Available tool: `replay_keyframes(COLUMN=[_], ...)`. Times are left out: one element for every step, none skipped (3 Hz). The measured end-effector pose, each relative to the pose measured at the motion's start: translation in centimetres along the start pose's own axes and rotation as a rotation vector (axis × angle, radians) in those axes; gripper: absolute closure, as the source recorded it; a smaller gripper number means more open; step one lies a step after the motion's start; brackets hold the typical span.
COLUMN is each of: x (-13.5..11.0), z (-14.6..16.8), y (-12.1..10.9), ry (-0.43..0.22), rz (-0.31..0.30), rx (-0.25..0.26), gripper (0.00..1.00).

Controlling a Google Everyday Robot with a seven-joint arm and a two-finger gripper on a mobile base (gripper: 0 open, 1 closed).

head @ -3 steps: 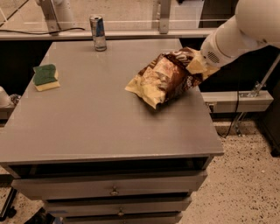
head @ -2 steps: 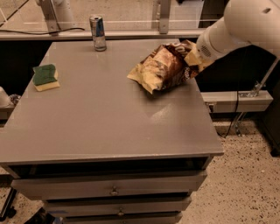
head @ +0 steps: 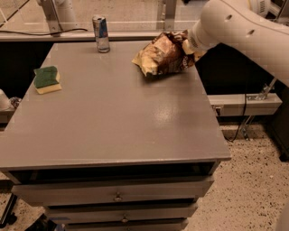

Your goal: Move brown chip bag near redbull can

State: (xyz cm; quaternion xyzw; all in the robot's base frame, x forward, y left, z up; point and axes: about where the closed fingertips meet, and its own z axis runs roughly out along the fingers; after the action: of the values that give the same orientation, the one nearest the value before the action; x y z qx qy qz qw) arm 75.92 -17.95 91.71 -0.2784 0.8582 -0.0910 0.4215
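Observation:
My gripper is holding the brown chip bag. It will let go of the bag at the far edge of the grey table (head: 134,43), beside the redbull can.
The brown chip bag (head: 162,56), crinkly dark brown foil with pale yellow ends, hangs tilted just above the far right part of the grey table (head: 113,117). My gripper (head: 186,45) is shut on the bag's right end, at the tip of the white arm (head: 239,27) that comes in from the upper right. The redbull can (head: 100,34), slim, blue and silver, stands upright at the table's far edge, to the left of the bag and apart from it.
A green-and-yellow sponge (head: 46,79) lies at the table's left side. Drawers (head: 117,196) sit under the tabletop at the front. A rail with metal posts (head: 167,13) runs behind the table. Speckled floor lies to the right.
The gripper has carried the bag above the table toward the far edge and to the left, closer to the can. The can and sponge have not moved.

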Motion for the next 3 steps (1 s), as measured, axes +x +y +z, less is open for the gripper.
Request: replay_keyframes(x=[-2.3, -4.4, -6.3], z=[1.7, 3.3, 4.8], y=[-0.1, -0.1, 0.5], ry=[-0.004, -0.009, -0.021], rz=[0.045, 0.076, 0.098], rx=[0.058, 0.105, 0.115], gripper=[1.00, 1.00, 1.00])
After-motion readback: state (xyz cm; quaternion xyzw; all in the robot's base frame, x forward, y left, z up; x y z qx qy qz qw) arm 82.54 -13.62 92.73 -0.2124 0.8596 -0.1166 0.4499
